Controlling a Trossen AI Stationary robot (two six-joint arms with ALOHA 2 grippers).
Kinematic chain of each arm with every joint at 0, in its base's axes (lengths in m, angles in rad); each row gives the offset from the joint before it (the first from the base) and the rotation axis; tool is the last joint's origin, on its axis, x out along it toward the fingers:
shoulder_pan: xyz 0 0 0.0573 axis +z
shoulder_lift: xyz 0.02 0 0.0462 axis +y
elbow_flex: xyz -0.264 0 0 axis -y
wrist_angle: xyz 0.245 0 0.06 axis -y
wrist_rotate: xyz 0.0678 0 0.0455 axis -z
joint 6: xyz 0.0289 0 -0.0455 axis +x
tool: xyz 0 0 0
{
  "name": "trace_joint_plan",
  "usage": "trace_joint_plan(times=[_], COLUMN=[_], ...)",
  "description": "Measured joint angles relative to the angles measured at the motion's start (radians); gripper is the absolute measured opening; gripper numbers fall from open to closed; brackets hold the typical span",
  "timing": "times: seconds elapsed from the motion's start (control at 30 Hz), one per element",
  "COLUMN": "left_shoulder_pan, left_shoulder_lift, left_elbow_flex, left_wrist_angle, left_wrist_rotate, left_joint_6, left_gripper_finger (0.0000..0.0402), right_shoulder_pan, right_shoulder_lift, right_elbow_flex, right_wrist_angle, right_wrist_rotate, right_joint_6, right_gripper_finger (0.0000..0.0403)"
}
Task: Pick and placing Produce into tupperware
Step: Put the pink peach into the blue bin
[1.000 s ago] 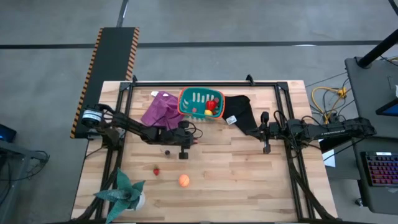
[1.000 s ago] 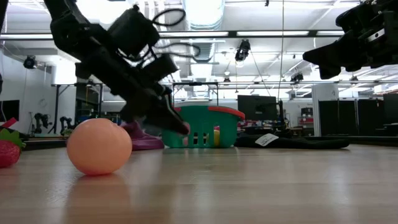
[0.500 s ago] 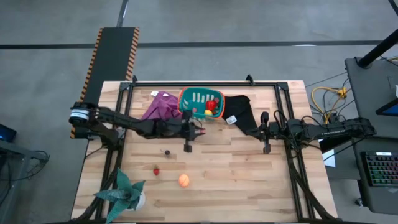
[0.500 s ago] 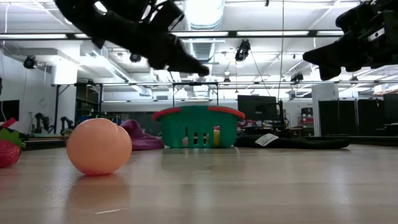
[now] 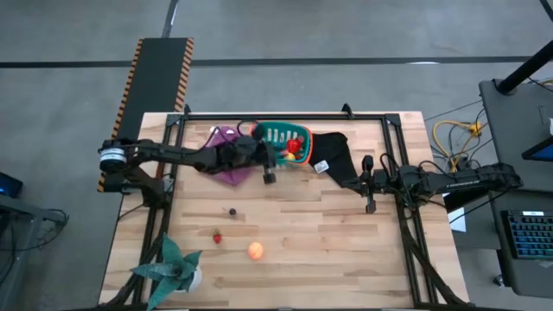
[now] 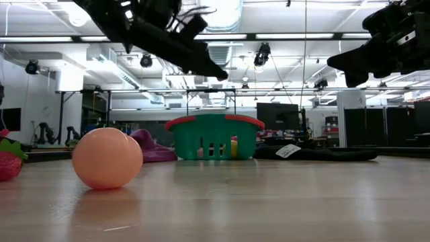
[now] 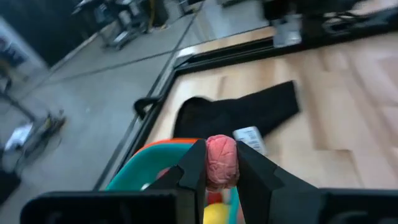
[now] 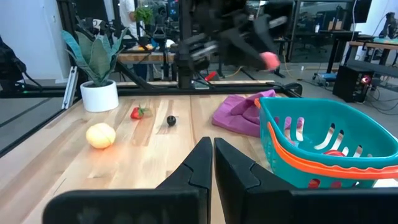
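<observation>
The pink piece, now hanging above the teal tupperware, will go down from my left gripper inside the teal tupperware (image 5: 270, 141), between the red piece and the purple cloth.
My left gripper (image 5: 278, 151) is shut on a small pink produce piece (image 7: 221, 162) and hangs above the left part of the teal tupperware (image 5: 281, 142), which has an orange rim. The pink piece also shows in the right wrist view (image 8: 269, 60). A red piece (image 5: 294, 145) and a yellow piece (image 5: 290, 156) lie inside the tupperware. An orange-peach ball (image 5: 255, 250), a small red piece (image 5: 217, 235) and a dark piece (image 5: 231, 211) rest on the table. My right gripper (image 8: 211, 149) waits shut at the table's right, touching nothing. My left gripper pinches the pink piece by its two sides (image 7: 209, 167) between its two fingers (image 7: 193, 169), at their free ends. The fingers come from the table's left, tipped slightly downward. The piece is lifted clear, above the tupperware's orange rim (image 7: 163, 148).
A purple cloth (image 5: 226, 160) lies left of the tupperware and a black cloth (image 5: 333, 155) with a white tag lies to its right. A green spiky plant in a white pot (image 5: 173, 263) stands at the near left corner. The table's near middle and right are bare wood.
My left gripper has risen from just above the table's middle and swung toward the far edge, over to the tupperware, tipping up nearer to level. It stays shut on the pink piece, which has travelled with it. The other pieces have not moved.
</observation>
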Motion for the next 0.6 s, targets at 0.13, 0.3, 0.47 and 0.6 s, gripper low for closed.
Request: trace_joint_plan(times=[0.13,0.3,0.47,0.6], left_shoulder_pan=[0.076,0.146,0.178,0.184], left_shoulder_lift=[0.003,0.003,0.003,0.005], left_elbow_flex=[-0.002,-0.015,-0.024,-0.027], left_wrist_angle=[0.0,-0.002,-0.002,-0.008], left_wrist_rotate=[0.0,-0.001,-0.001,-0.001], left_joint_6=[-0.139,-0.277,-0.351,-0.356], left_gripper_finger=[0.0047,0.0047,0.0047,0.0047], right_shoulder_pan=[0.0,0.0,0.0,0.0], right_shoulder_lift=[0.0,0.0,0.0,0.0], right_elbow_flex=[0.0,0.0,0.0,0.0], right_wrist_angle=[0.0,0.0,0.0,0.001], right_wrist_rotate=[0.0,0.0,0.0,0.0], right_joint_6=[0.0,0.0,0.0,0.0], right_gripper_finger=[0.0009,0.0009,0.0009,0.0009])
